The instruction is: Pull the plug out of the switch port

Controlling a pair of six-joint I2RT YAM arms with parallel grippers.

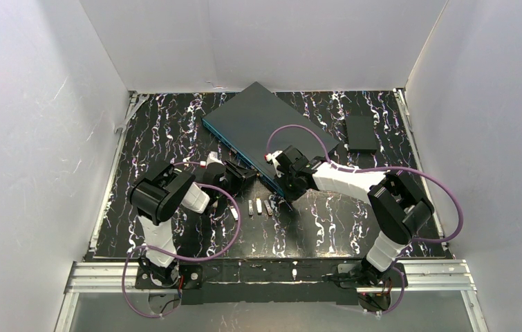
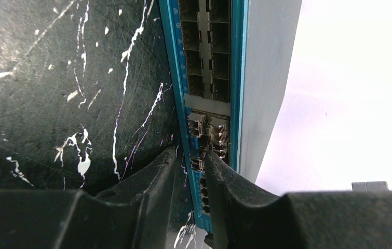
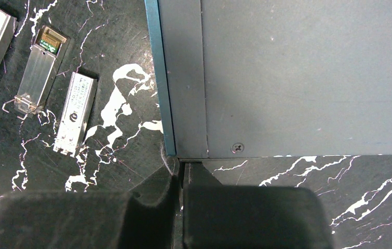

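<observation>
The plug sticks only partway out of the switch port, loosely between the left gripper's open fingers, so next the left gripper should back off and grip its jutting end [image 1: 256,178].
The switch [image 1: 266,124] is a flat dark grey box lying at an angle, its teal port edge [image 1: 234,149] facing the left arm. In the left wrist view the teal edge [image 2: 180,78] runs up the frame with rows of ports. Small metal plugs [image 2: 199,124] sit in the ports just beyond my fingertips. My left gripper [image 2: 189,153] is at that port face [image 1: 237,174], its jaws a narrow gap apart, with nothing clearly held. My right gripper [image 3: 181,167] is shut and empty, its tips against the switch's near corner [image 3: 183,150], as the top view also shows [image 1: 287,188].
Several loose silver plug modules [image 1: 261,207] lie on the black marbled mat in front of the switch; three show in the right wrist view [image 3: 77,111]. A small black box [image 1: 362,133] lies at the back right. White walls enclose the mat. Purple cables loop round both arms.
</observation>
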